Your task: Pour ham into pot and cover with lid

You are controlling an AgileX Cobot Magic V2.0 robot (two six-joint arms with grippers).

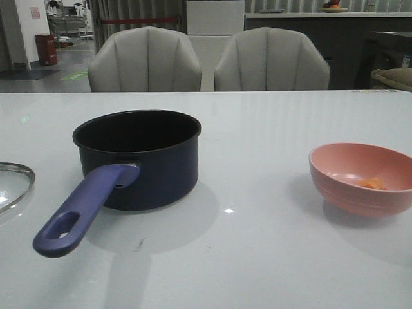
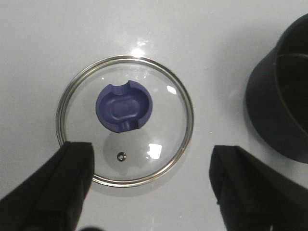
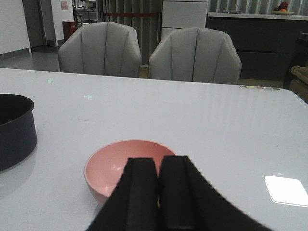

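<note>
The pink bowl should next be grabbed by my right gripper by its rim (image 1: 408, 168) (image 3: 173, 154) on the side farthest from the pot, to carry the ham over.
The dark navy pot (image 1: 138, 158) stands left of centre on the white table, its purple-blue handle (image 1: 82, 209) pointing toward the front left. Small orange ham bits (image 1: 372, 183) lie in a pink bowl (image 1: 360, 187) at the right. The glass lid (image 1: 14, 183) rests flat at the table's left edge. From above, the lid (image 2: 125, 120) shows its blue knob (image 2: 124, 107), and my left gripper (image 2: 151, 180) hangs open over its near rim, holding nothing. My right gripper (image 3: 159, 187) is shut and empty, just in front of the pink bowl (image 3: 108, 166). The pot's wall (image 3: 14, 130) sits beyond.
Two grey chairs (image 1: 145, 61) stand behind the table's far edge. A dark counter (image 1: 322, 38) runs along the back right. Neither arm appears in the front view.
</note>
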